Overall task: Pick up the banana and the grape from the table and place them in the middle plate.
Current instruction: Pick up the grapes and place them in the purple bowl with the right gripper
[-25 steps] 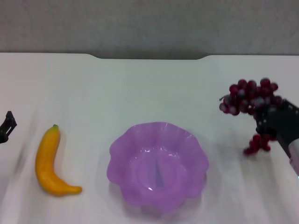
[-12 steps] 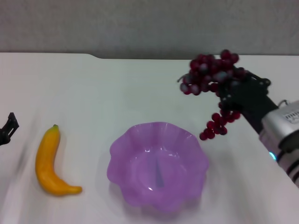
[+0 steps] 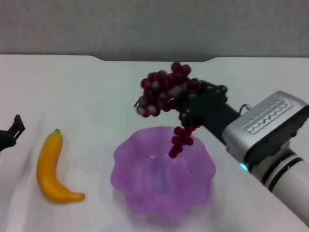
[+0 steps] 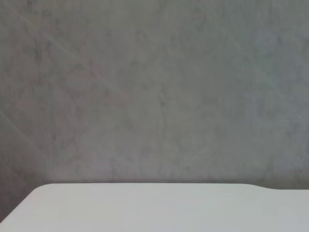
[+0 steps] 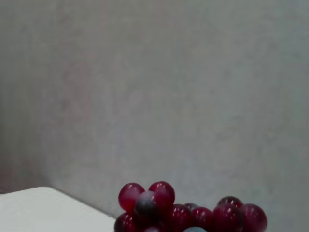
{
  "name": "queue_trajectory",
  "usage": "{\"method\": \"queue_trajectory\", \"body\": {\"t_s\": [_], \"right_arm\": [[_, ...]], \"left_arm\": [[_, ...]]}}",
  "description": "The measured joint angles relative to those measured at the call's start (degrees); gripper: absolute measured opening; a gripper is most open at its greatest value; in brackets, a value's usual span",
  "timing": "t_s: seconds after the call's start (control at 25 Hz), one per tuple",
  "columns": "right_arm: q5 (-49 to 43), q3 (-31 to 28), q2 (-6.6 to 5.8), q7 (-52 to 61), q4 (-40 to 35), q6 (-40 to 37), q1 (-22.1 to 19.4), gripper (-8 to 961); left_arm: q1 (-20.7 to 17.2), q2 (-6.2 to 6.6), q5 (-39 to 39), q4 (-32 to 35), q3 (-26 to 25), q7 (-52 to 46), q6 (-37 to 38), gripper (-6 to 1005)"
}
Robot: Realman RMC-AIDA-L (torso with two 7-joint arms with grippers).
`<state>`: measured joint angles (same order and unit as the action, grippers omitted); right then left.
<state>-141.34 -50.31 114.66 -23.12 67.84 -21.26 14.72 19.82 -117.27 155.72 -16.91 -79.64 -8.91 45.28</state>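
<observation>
Next, I release the grape bunch with my right gripper inside the far half of the purple middle plate [image 3: 161, 149].
A bunch of dark red-purple grapes [image 3: 164, 92] hangs in the air, held by my right gripper [image 3: 193, 104], which is shut on it. Its tail dangles over the far rim of the translucent purple middle plate [image 3: 130, 186]. The same grape bunch [image 5: 188, 212] fills the lower edge of the right wrist view. The yellow-orange banana [image 3: 50, 169] lies on the white table [image 3: 96, 96], left of the plate. My left gripper [image 3: 12, 130] shows only as a dark tip at the far left edge, apart from the banana.
The table's far edge has a notch [image 3: 154, 59] with a grey wall behind it. The left wrist view shows only a table corner [image 4: 145, 208] and the wall. My right arm's silver wrist housing [image 3: 265, 128] reaches in from the lower right.
My right gripper has carried the grapes leftward from the table's right side to above the plate's far rim. The left gripper tip has shifted slightly right. The banana and plate have not moved.
</observation>
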Motion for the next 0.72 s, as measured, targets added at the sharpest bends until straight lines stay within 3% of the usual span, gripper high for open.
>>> {"method": "queue_trajectory", "body": {"t_s": [0.28,0.52,0.72], "right_arm": [[0.18,2.26,0.13,1.32,-4.34,0.02,0.39,248],[0.22,5.52,0.25,8.24,-14.30,-0.68,5.46,247],[0.20,5.53,0.16,12.87,-17.66,2.79,7.67,247]], "left_arm": [[0.36,-0.07,0.15,0.10,0.10,0.00,-0.20,850],[0.39,0.00,-0.13,0.21,0.03,-0.36,-0.20,849],[0.51,-0.05,-0.15,0.14,0.13,-0.12,-0.23,848]]}}
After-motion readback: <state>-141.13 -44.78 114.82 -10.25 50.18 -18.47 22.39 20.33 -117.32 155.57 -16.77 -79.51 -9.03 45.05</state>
